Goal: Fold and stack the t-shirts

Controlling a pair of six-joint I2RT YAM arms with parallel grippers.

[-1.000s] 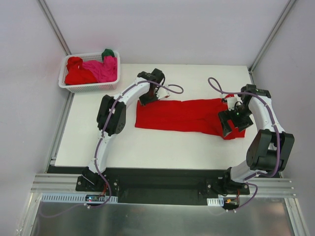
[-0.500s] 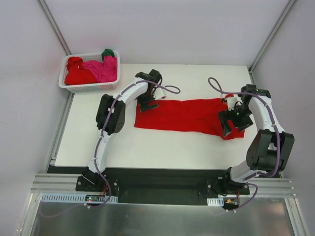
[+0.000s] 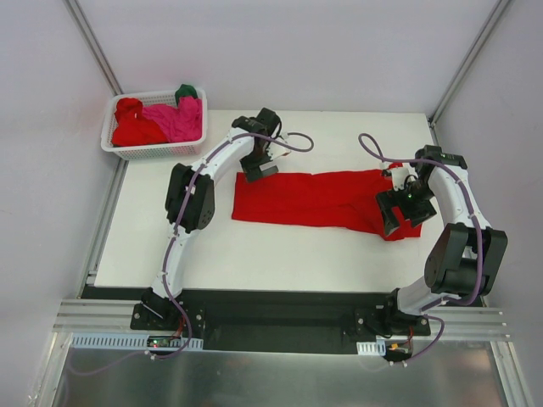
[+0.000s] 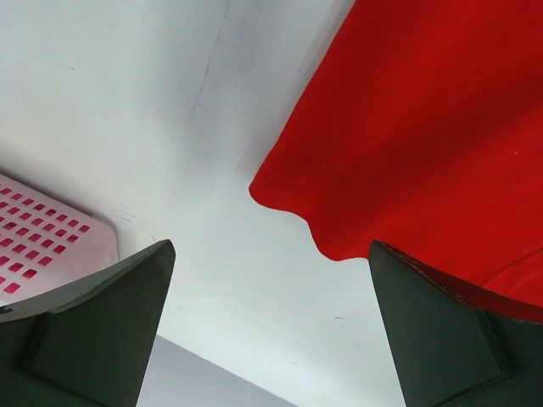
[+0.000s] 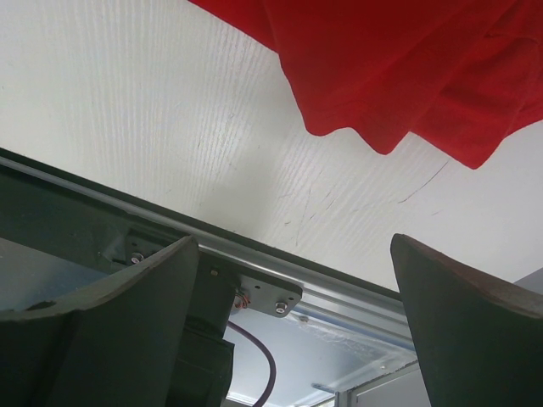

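Next, my left gripper pinches the opposite corner (image 4: pixel 270 186) and pulls the red t-shirt toward the basket, because the t-shirt's bunched end lies near the side edge of the table.
A red t-shirt (image 3: pixel 318 197) lies spread in a long band across the table; in the left wrist view its corner (image 4: pixel 424 144) fills the upper right. My left gripper (image 3: pixel 259 166) hangs over the shirt's far left corner, open, with only bare table between its fingers (image 4: pixel 271 250). Open too, my right gripper (image 3: pixel 393 212) sits over the shirt's bunched right end (image 5: pixel 399 68) and holds nothing (image 5: pixel 294 242). More t-shirts fill the basket: a red one (image 3: pixel 136 127), a magenta-pink one (image 3: pixel 178 121) and a dark green one (image 3: pixel 187 91).
The white lattice basket (image 3: pixel 157 153) stands on the table's far left corner; its wall shows at the left (image 4: pixel 42 246) of the left wrist view. The white table (image 3: pixel 254 246) ends at a black edge and metal rail (image 5: pixel 254 254) near the arm bases.
My left gripper has opened, let go of the shirt's far left corner and drawn back a little toward the far edge. The right arm has not moved.
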